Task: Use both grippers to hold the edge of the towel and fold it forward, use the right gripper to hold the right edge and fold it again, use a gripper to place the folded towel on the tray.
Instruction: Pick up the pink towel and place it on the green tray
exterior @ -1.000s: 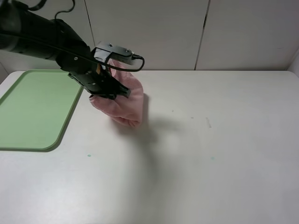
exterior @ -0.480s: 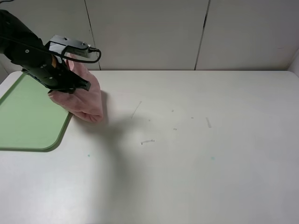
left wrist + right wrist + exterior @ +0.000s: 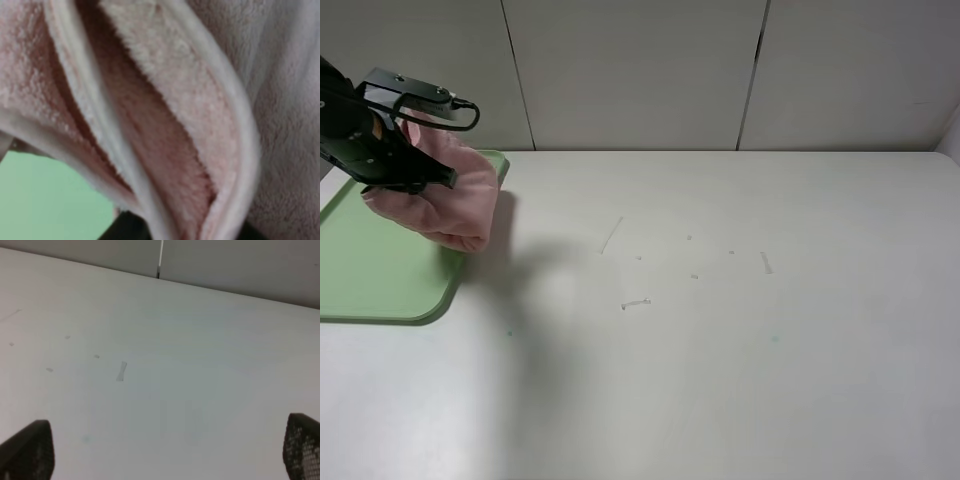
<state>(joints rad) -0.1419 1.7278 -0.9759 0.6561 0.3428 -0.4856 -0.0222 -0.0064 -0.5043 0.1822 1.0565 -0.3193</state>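
Next, I release the pink towel with my left gripper on the pale-green tray, midway (image 3: 376,228) between its near and far rims.
The folded pink towel (image 3: 448,200) hangs from my left gripper (image 3: 405,180), which is shut on it and holds it in the air over the right end of the pale-green tray (image 3: 370,265). In the left wrist view the towel's fluffy folds (image 3: 165,130) and stitched hem (image 3: 240,145) fill the picture, with green tray (image 3: 45,195) below. My right gripper is out of the exterior high view; in the right wrist view its two black fingertips (image 3: 25,450) stand wide apart over bare table, holding nothing.
The white table (image 3: 720,330) stretches right of the tray, with a few small marks (image 3: 635,303) near its middle. A panelled wall (image 3: 640,70) runs along the far edge.
My left gripper has carried the towel leftward from the table's middle-left to over the tray's right end. Marks on the table now show where the towel was held.
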